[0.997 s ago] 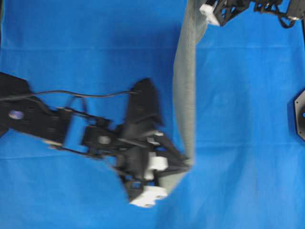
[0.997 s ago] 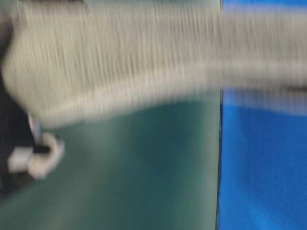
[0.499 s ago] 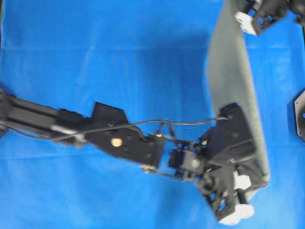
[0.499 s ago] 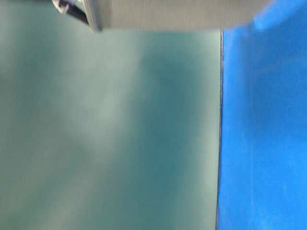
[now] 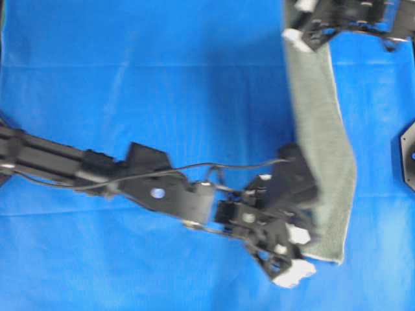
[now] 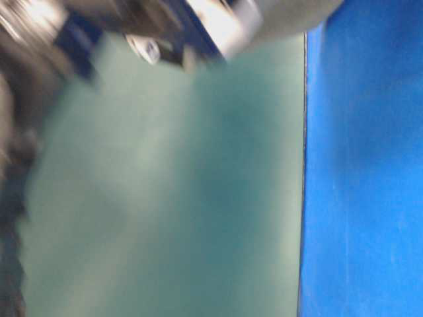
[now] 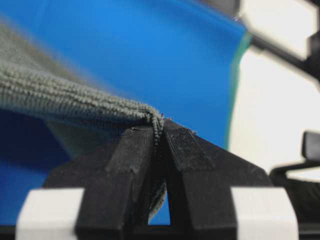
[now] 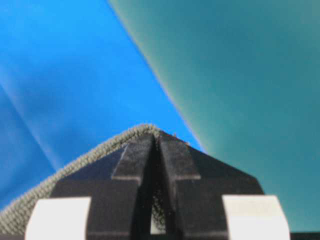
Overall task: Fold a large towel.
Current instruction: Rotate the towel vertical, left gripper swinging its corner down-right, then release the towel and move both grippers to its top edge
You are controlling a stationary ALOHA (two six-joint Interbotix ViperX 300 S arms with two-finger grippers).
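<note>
My left gripper is to release the towel's near end on the bare blue sheet [image 5: 176,261] along the near side of its arm.
The towel [image 5: 324,142] is a grey-green strip stretched between my two grippers on the right of the overhead view. My left gripper [image 5: 316,249] has reached across the middle and is shut on the towel's near end. In the left wrist view the towel [image 7: 60,95] runs off left from the closed left gripper [image 7: 158,131]. My right gripper [image 5: 292,21] is shut on the far end at the top edge. The right wrist view shows the right gripper [image 8: 156,137] pinching the towel's [image 8: 75,165] hem. The table-level view is blurred, with the towel [image 6: 291,13] at its top.
A bright blue sheet [image 5: 130,78] covers the table. My left arm [image 5: 97,168] lies diagonally across it from the left edge. A black mount [image 5: 407,155] sits at the right edge. A green wall [image 6: 165,198] borders the blue sheet [image 6: 363,165].
My left gripper swung right with the towel's near end, then came back left a little. My right gripper shifted right, then back left. The towel now shows a broader face.
</note>
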